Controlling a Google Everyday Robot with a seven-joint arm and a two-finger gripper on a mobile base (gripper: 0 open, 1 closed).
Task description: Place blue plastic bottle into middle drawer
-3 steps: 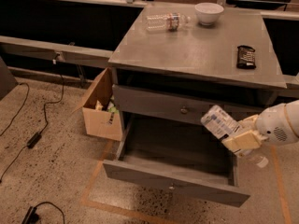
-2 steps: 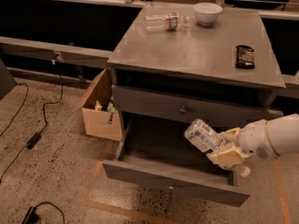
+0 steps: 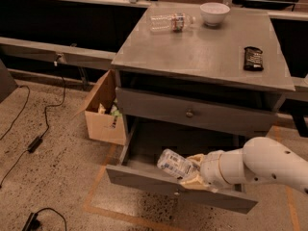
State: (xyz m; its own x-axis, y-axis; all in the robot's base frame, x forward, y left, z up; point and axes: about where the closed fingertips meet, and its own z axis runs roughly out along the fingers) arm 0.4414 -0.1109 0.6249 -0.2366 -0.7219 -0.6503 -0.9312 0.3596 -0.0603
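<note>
The white object with dark print will go down near the centre of the open middle drawer's bottom (image 3: 172, 158).
The white object with dark print is tilted, with one end pointing up and to the left. My gripper (image 3: 193, 173) is shut on it and holds it above the open middle drawer (image 3: 149, 179), near the drawer's front panel. The white arm reaches in from the right. The white object's other end is hidden by my gripper. The drawer is pulled far out from the bottom of the grey cabinet.
The closed knobbed drawer (image 3: 189, 113) sits above. On the cabinet top (image 3: 202, 57) lie a slim clear bottle with a reddish label (image 3: 169, 22), a white bowl (image 3: 214, 12) and a dark packet (image 3: 253, 58). A cardboard box (image 3: 104, 110) stands left; cables (image 3: 33, 143) lie on the floor.
My gripper has moved left and down with the white object, from above the drawer's right side to above the drawer's front. The drawer has stayed open.
</note>
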